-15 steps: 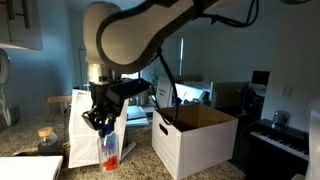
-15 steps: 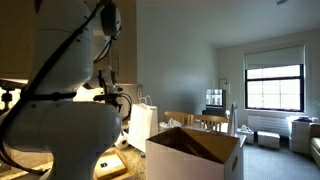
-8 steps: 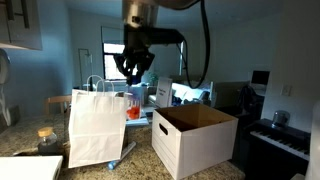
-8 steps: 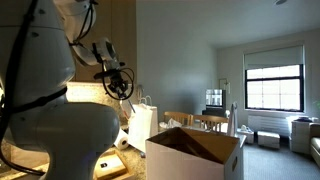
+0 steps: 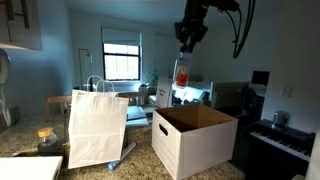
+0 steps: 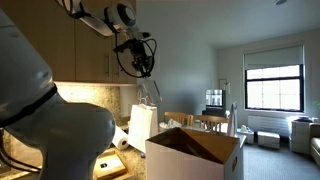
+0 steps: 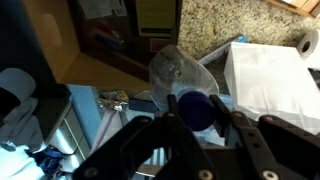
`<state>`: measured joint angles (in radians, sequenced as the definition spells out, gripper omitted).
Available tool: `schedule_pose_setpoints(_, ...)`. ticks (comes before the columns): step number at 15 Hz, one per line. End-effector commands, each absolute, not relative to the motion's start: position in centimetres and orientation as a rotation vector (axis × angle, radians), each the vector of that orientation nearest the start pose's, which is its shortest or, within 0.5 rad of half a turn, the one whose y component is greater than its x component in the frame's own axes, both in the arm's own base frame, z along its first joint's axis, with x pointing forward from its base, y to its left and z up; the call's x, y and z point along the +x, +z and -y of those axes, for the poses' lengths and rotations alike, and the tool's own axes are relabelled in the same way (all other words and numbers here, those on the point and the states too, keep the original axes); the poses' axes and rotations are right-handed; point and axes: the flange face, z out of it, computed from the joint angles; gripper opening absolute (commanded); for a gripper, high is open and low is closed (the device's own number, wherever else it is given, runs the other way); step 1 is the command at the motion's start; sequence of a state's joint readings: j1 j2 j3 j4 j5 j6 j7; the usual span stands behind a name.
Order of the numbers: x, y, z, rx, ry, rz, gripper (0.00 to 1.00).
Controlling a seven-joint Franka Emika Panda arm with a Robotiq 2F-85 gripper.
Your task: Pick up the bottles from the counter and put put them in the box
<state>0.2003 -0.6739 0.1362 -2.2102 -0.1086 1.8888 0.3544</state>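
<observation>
My gripper should put the clear bottle, held high above the counter, down inside the white box [image 5: 194,122] [image 7: 80,54], near the box's back corner.
My gripper [image 5: 188,40] is shut on a small clear bottle [image 5: 182,73] with an orange-red printed design. It holds the bottle high in the air, beside the open white box [image 5: 195,142]. In the wrist view the bottle [image 7: 178,68] sits between the two fingers of the gripper [image 7: 196,106], blue cap toward the camera. The box's brown inside [image 7: 115,45] lies below and to one side of it. The gripper [image 6: 142,58] and the box [image 6: 195,152] also show in an exterior view. No darker bottle is visible. The speckled counter [image 7: 232,18] runs behind.
A tall white paper bag with handles [image 5: 97,128] stands on the counter beside the box; it also shows in the wrist view [image 7: 272,78]. A paper towel roll [image 7: 308,42] lies near it. A jar [image 5: 46,138] stands near the counter's edge. A piano keyboard [image 5: 285,142] lies beyond the box.
The gripper has lifted the clear bottle from low beside the paper bag, carried it upward and across, and now holds it high beside the box.
</observation>
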Motion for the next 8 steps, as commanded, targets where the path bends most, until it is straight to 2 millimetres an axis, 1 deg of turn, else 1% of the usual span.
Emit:
schedule_pose_setpoints(1,36.4,65.9,-3.0,-3.131,-0.633,-0.201,0.15)
schedule_pose_setpoints(2,37.2,65.6,0.1,-3.119,-0.639,-0.26,0.15)
schedule_pose_setpoints(3,38.5,64.9,3.0,-3.127,-0.632,-0.331,0.15)
schedule_pose_setpoints(4,39.5,64.1,5.9,-3.116,-0.613,-0.37,0.15)
schedule_pose_setpoints(5,40.9,63.0,8.3,-3.118,-0.576,-0.411,0.15)
schedule_pose_setpoints(6,42.0,61.6,10.6,-3.111,-0.555,-0.44,0.15)
schedule_pose_setpoints(8,44.7,58.0,13.9,-3.099,-0.461,-0.444,0.15)
